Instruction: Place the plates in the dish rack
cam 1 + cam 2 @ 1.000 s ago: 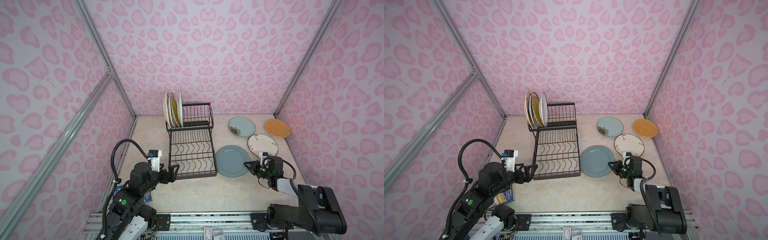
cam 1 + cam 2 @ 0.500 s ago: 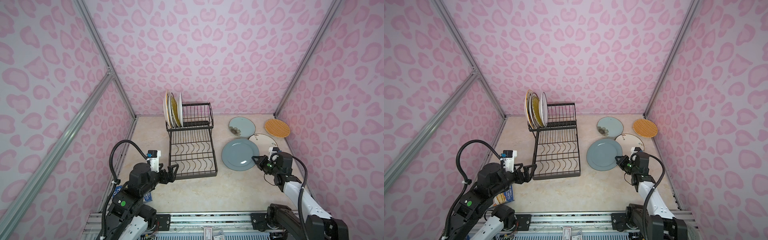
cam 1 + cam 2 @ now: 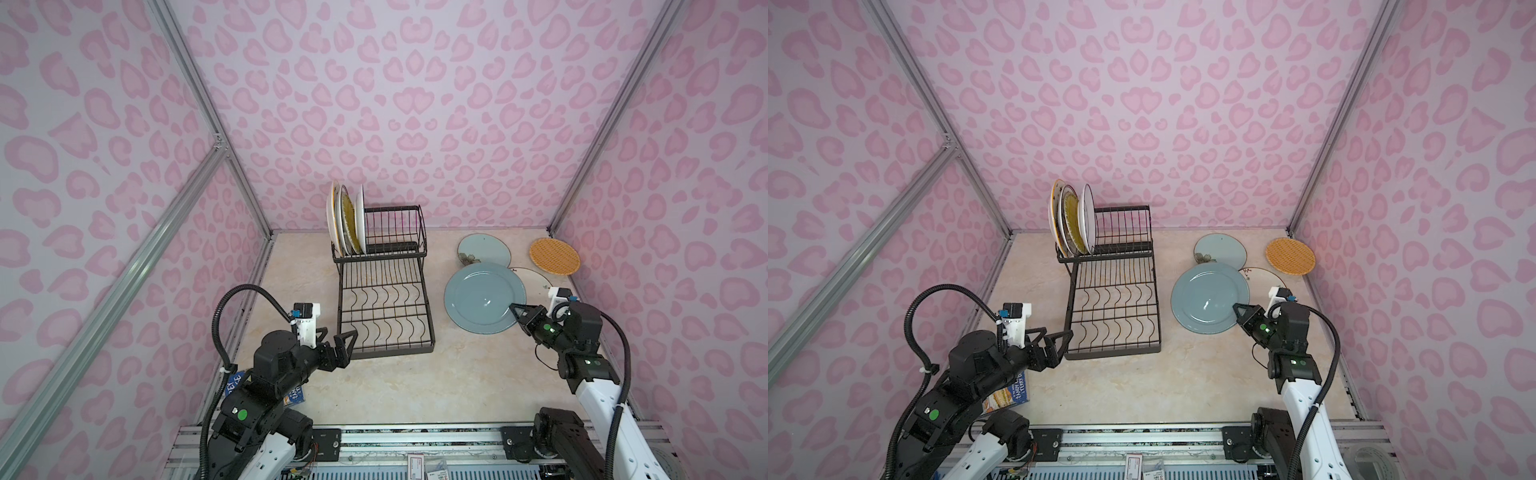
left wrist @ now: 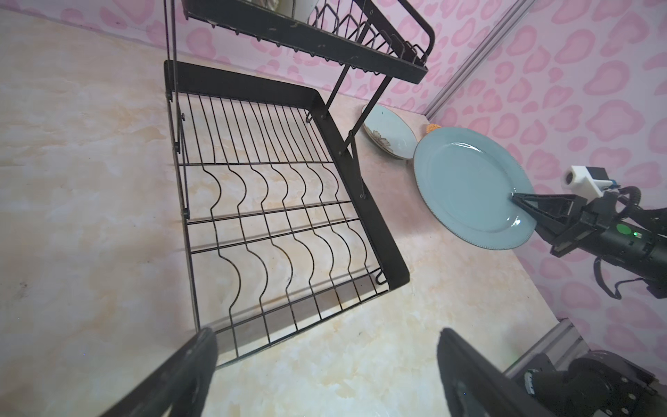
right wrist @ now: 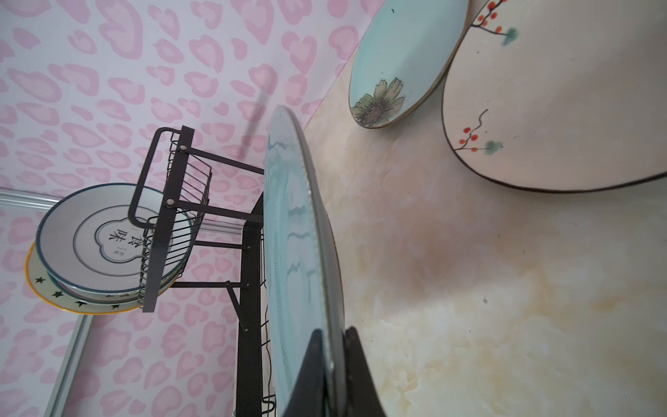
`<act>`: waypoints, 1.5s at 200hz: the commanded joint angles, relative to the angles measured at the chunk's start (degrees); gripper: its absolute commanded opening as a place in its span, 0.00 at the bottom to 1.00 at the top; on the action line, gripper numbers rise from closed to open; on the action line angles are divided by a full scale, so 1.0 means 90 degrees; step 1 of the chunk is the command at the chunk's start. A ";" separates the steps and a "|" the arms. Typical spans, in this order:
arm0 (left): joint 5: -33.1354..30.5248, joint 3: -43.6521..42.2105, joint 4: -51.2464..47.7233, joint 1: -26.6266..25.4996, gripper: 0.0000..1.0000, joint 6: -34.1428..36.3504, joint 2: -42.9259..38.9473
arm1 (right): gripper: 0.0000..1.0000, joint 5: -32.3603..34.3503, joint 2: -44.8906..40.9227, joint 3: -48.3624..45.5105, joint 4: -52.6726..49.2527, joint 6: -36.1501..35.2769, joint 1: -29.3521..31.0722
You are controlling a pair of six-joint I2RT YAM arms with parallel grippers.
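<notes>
I need to next use my left gripper to grab the large grey-blue plate by the rim (image 3: 447, 307) (image 4: 420, 187) facing the dish rack, opposite my right gripper.
My right gripper (image 3: 513, 308) (image 3: 1236, 308) (image 5: 334, 332) is shut on the right rim of the large grey-blue plate (image 3: 484, 297) (image 3: 1209, 297) (image 4: 469, 187) (image 5: 296, 234). That plate hangs tilted above the table, right of the black dish rack (image 3: 428, 311) (image 3: 1113, 353) (image 4: 368, 202). Four plates (image 3: 347, 220) (image 3: 1073, 220) (image 5: 108, 238) stand upright in the rack's raised tier. On the table behind lie a pale blue flowered plate (image 3: 484, 249) (image 5: 400, 61), a white berry-sprig plate (image 3: 1264, 276) (image 5: 559, 108) and an orange woven plate (image 3: 555, 255) (image 3: 1291, 255). My left gripper (image 3: 338, 336) (image 3: 1054, 332) (image 4: 326, 334) is open and empty at the rack's near left corner.
A small blue printed box (image 3: 295, 395) (image 3: 1009, 392) lies under my left arm by the left wall. Pink patterned walls close in three sides, and the metal rail runs along the front edge. The rack's long lower tray holds nothing.
My right gripper has raised the grey-blue plate off the table and tipped it up, drifting slightly toward the back. The left arm has stayed put.
</notes>
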 commanded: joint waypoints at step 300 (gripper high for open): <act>0.1372 -0.0533 0.7048 -0.2022 0.57 -0.3566 0.4873 | 0.00 -0.0992 -0.0149 0.0026 0.1311 0.0845 0.1923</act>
